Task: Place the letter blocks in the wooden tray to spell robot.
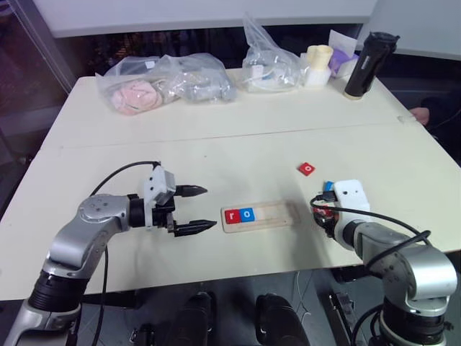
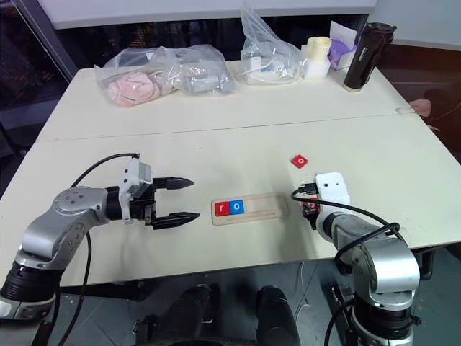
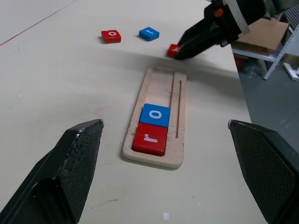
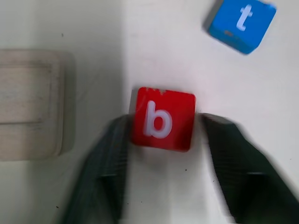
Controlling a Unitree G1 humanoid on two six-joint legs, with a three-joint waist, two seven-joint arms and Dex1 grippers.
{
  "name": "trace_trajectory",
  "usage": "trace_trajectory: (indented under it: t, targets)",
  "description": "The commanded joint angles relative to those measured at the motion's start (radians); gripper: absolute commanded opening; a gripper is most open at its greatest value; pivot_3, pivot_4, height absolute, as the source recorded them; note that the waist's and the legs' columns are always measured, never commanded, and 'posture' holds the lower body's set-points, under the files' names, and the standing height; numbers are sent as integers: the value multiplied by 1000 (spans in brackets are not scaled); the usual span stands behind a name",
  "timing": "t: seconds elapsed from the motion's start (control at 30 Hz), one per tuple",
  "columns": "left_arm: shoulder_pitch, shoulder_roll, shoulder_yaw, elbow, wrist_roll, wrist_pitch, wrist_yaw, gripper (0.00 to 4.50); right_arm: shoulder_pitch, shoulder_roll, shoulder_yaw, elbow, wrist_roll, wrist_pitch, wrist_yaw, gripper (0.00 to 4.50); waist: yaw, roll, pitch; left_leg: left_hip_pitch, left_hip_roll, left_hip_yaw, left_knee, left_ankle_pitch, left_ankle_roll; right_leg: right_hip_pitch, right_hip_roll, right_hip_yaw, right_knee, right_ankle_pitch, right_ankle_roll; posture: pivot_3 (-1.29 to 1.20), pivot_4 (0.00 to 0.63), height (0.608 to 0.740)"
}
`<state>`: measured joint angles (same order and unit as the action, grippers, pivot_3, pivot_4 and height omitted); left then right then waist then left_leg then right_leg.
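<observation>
My right gripper needs to turn and grip the b block's front and back (image 4: 161,147), as one of its fingers is now at the b block's side that must meet the blue o block.
The wooden tray (image 1: 272,215) lies near the table's front edge, with a red r block (image 1: 232,215) and a blue o block (image 1: 247,214) side by side at its left end. To the tray's left, my left gripper (image 1: 209,208) hovers open and empty, pointing at it. Just right of the tray, a red b block (image 4: 162,119) lies on the table. My right gripper (image 4: 166,120) is closing on it, one finger almost at each side. A blue t block (image 4: 240,21) lies just beyond it. A red o block (image 1: 306,169) sits farther back.
Two clear plastic bags (image 1: 166,83) (image 1: 270,61) of items, a cream cup (image 1: 318,65) and a black bottle (image 1: 369,65) line the table's far edge. A seam (image 1: 216,137) crosses the tabletop.
</observation>
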<state>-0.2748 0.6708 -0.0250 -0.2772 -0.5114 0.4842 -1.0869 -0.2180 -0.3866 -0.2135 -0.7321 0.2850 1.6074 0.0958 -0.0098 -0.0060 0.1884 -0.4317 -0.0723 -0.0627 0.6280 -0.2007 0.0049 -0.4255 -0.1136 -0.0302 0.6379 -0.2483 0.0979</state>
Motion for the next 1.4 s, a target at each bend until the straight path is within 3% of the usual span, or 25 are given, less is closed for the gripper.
trace_trajectory:
  t: [0.03, 0.1, 0.2, 0.3, 0.4, 0.57, 0.93, 1.03, 1.2, 1.4]
  targets:
    - [-7, 5, 16, -14, -3, -21, 5, 4500, -31, -117, 10, -14, 79, 7, 115, 4461, 0, 0, 0, 0, 0, 0, 0, 0, 0, 0, 0, 0, 0, 0, 0, 0, 150, 725]
    - [-9, 7, 17, -12, -4, -20, 4, 4500, -43, -245, 57, -7, 120, -49, 216, 4461, -1, 0, 0, 0, 0, 0, 1, 0, 0, 1, 0, 0, -1, 0, 0, 0, 150, 725]
    - [-12, 9, 16, -9, -2, -23, 2, 4500, -29, -461, 117, 70, 142, -275, 425, 4461, 0, 0, 1, 0, 0, 0, 1, -1, 1, 2, 0, -1, -3, 0, 0, 0, 150, 725]
    - [-17, 7, 16, -5, 0, -26, 5, 4500, 20, -600, 157, 193, 100, -626, 651, 4461, 1, -2, 2, 0, 1, 0, 1, -2, 3, 5, 0, -2, -6, 0, 1, 0, 150, 725]
    - [-21, 5, 16, -5, 3, -29, 12, 4500, 66, -670, 202, 369, 5, -1022, 831, 4461, 1, -2, 2, 0, 0, 1, 1, -3, 5, 6, 0, -2, -9, 1, 4, 0, 150, 725]
    - [-16, 6, 18, -15, 1, -28, 24, 4500, 15, -662, 259, 620, -57, -1274, 961, 4461, 1, -3, 2, 0, -1, 2, 3, -3, 5, 7, -1, -1, -9, 3, 7, 0, 150, 725]
    - [-9, 19, 28, -23, 3, -34, 32, 4500, -87, -608, 318, 847, -145, -1409, 1048, 4461, 2, -3, 2, 0, 0, 2, 3, -3, 5, 6, -2, 0, -8, 2, 5, 0, 150, 725]
    - [-11, 19, 29, -22, 2, -35, 32, 4500, -102, -598, 323, 874, -152, -1410, 1057, 3640, 3, -3, 2, 0, 0, 2, 4, -3, 5, 7, -2, 0, -8, 3, 5, 0, 150, 725]
    - [-13, 20, 28, -20, 4, -39, 32, 4500, -127, -588, 328, 891, -165, -1429, 1073, 1132, 3, -3, 2, 4, 0, 2, 4, -4, 5, 10, -2, 1, -8, 3, 4, 0, 150, 725]
    - [-24, 23, 27, -7, 5, -41, 27, 4500, -239, -571, 348, 735, -145, -1395, 1129, 1132, -2, -2, 2, 4, 0, 2, 3, -4, 5, 10, -2, 1, -8, 3, 4, 0, 150, 725]
